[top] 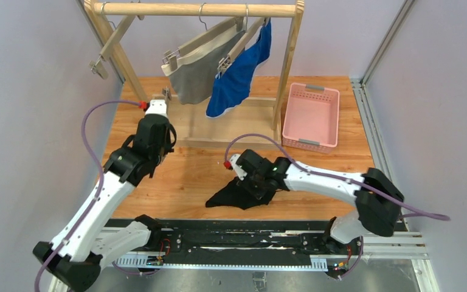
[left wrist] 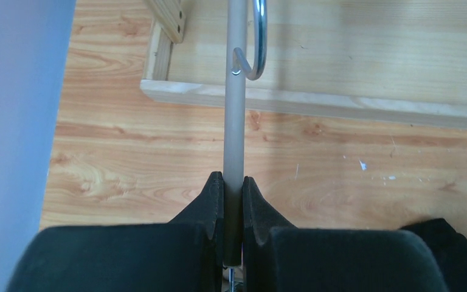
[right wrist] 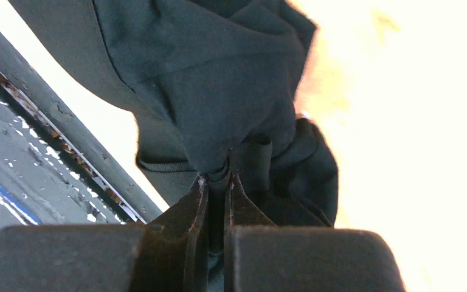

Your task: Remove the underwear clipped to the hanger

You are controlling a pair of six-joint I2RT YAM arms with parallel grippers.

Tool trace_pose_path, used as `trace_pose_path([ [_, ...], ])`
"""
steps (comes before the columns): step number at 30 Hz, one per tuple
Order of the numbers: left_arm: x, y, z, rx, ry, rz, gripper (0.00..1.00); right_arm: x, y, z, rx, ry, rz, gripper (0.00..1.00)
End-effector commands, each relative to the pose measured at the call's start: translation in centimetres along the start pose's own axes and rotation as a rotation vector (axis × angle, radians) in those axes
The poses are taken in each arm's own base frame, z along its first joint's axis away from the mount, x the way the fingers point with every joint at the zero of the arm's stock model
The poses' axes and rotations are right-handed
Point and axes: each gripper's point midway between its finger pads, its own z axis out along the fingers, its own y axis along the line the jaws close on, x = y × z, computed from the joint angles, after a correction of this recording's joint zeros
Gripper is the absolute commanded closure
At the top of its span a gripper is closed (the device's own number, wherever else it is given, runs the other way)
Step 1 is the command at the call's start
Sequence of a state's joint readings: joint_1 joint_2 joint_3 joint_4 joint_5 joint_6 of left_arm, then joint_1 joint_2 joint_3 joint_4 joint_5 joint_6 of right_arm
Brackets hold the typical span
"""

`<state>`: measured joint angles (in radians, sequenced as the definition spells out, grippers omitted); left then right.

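Next, I let go of the black briefs with my right gripper inside the pink basket [top: 306, 121], toward the basket's rim next to the rack's post.
The black briefs [top: 238, 196] lie crumpled on the table near its front edge. My right gripper [top: 253, 184] is shut on a fold of them, and the right wrist view shows the cloth [right wrist: 219, 79] pinched between the jaws of that gripper [right wrist: 217, 179]. The grey briefs [top: 199, 74] and the blue briefs [top: 238, 76] hang clipped to hangers on the rack's rod [top: 194, 9]. My left gripper [top: 160, 101] is shut on the end of a beige hanger bar [left wrist: 236, 109], which has a metal hook [left wrist: 258, 36]. The bar points from the gripper [left wrist: 233, 182] toward the back, over the rack's base.
The wooden rack's base frame [left wrist: 316, 104] lies just beyond the held hanger. An empty wooden hanger [top: 114, 38] hangs at the rod's left end. A pink basket [top: 312, 91] stands at the right, beside the rack's right post [top: 287, 64]. Walls close both sides.
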<state>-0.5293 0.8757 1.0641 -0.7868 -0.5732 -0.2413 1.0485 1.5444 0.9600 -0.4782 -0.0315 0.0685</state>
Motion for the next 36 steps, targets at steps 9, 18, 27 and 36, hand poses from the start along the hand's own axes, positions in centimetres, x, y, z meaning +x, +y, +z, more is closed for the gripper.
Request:
trace_pose_path([
  [9,-9.6,0.7,3.1,0.02,-0.131,0.011,1.0,-3.0,-11.6,-15.9,0.418,-0.412,0.303,1.0],
  [18,-14.9,1.6,3.2,0.078,-0.153,0.074,1.0,-4.2,-19.9,-28.5,0.798,-0.675,0.477,0.99],
  [27,-18.4,2.4,4.3,0.178,-0.142,0.07,1.0,-3.7,-27.9,-30.4,0.917,-0.688,0.634,0.99],
  [36,-21.3,1.5,3.2,0.294,-0.18,0.033,1.0,-2.9,-33.8,-25.7,0.916,-0.585,0.72,0.99],
])
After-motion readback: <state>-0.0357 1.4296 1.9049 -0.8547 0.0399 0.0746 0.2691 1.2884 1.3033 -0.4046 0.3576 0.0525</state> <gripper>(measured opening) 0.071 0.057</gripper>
